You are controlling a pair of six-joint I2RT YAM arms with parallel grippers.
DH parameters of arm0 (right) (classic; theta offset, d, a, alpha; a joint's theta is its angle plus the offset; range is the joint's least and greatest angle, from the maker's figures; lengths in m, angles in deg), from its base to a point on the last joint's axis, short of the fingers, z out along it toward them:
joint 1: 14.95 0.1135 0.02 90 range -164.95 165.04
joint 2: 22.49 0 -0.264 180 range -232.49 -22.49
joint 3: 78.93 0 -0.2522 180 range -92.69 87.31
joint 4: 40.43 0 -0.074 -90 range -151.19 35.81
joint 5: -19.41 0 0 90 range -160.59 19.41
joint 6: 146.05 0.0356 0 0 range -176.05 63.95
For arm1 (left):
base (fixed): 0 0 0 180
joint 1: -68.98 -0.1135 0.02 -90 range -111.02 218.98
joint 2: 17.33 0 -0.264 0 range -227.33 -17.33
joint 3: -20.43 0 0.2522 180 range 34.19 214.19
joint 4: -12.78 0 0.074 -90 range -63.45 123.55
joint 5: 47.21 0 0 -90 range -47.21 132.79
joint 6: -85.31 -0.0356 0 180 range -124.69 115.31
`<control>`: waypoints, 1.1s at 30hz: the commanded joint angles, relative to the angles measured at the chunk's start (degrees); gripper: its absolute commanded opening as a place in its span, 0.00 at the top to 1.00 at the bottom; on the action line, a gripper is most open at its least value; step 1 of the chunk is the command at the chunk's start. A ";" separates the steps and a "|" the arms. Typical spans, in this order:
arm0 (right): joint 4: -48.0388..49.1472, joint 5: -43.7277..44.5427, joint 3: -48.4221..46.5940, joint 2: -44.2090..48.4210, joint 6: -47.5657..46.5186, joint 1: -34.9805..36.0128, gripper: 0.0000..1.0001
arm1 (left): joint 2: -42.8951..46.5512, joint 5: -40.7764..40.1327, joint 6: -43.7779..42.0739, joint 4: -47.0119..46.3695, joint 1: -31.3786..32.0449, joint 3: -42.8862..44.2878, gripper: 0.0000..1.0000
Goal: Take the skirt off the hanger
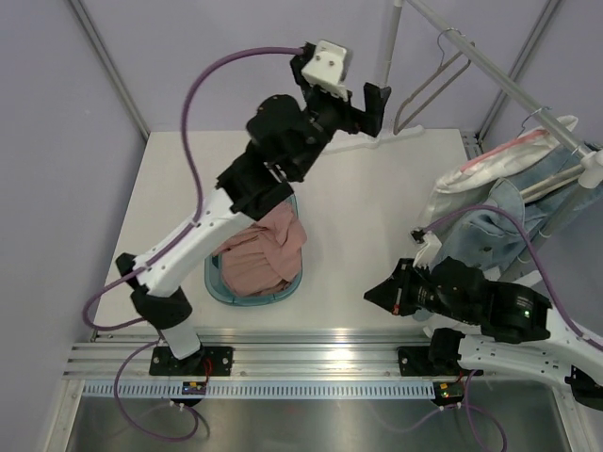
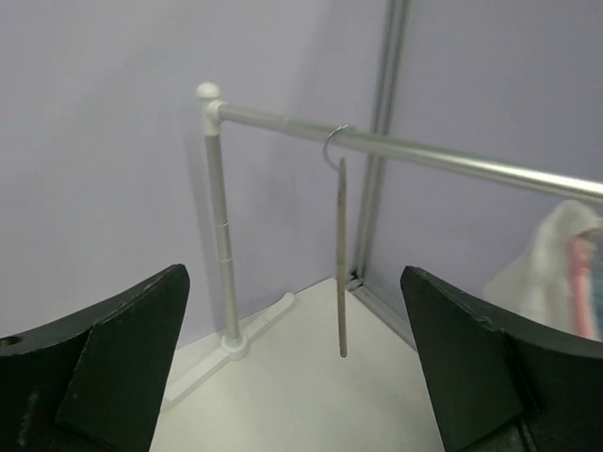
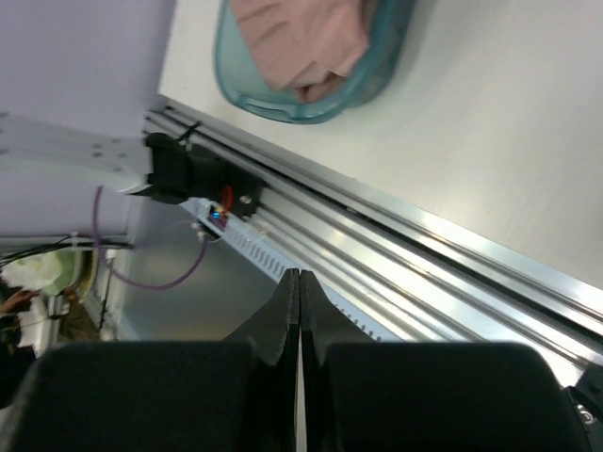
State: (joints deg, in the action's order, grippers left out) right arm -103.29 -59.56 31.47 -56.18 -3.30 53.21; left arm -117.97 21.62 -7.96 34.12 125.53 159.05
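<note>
I should next move my left gripper to the white garment and close it on its top corner (image 1: 448,179) at the end of the pink hanger, next to the denim garment.
The pink skirt (image 1: 260,252) lies bunched in a teal basket (image 1: 215,279) on the table, off the hanger. It also shows in the right wrist view (image 3: 303,40). The bare beige hanger (image 1: 429,87) hangs from the clothes rail (image 1: 499,80). In the left wrist view the hanger (image 2: 341,264) hangs edge-on from the rail (image 2: 443,155). My left gripper (image 1: 365,115) is raised high, open and empty, short of the hanger (image 2: 294,311). My right gripper (image 1: 373,295) is shut and empty, low over the table's front edge (image 3: 300,282).
A denim garment (image 1: 485,231) and a white garment (image 1: 509,160) hang on the right end of the rail. The rack's post (image 2: 219,217) and foot (image 2: 231,344) stand at the back of the table. An aluminium rail (image 1: 311,353) runs along the near edge.
</note>
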 commanded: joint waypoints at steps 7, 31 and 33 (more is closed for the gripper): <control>9.81 4.27 13.20 -2.60 5.25 0.31 1.00 | -0.16 29.86 9.25 16.49 2.24 3.27 0.11; 10.70 2.33 15.93 1.96 5.87 0.31 1.00 | -10.90 23.82 -0.95 21.00 6.20 9.45 0.03; 10.43 2.25 15.58 1.88 5.70 0.22 1.00 | -9.06 21.36 -2.27 18.81 6.20 8.04 0.03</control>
State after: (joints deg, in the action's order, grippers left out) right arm -93.87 -57.38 47.80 -54.50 1.86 53.21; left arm -130.17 48.92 -7.26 57.88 131.52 166.11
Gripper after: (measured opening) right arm 0.009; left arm 0.965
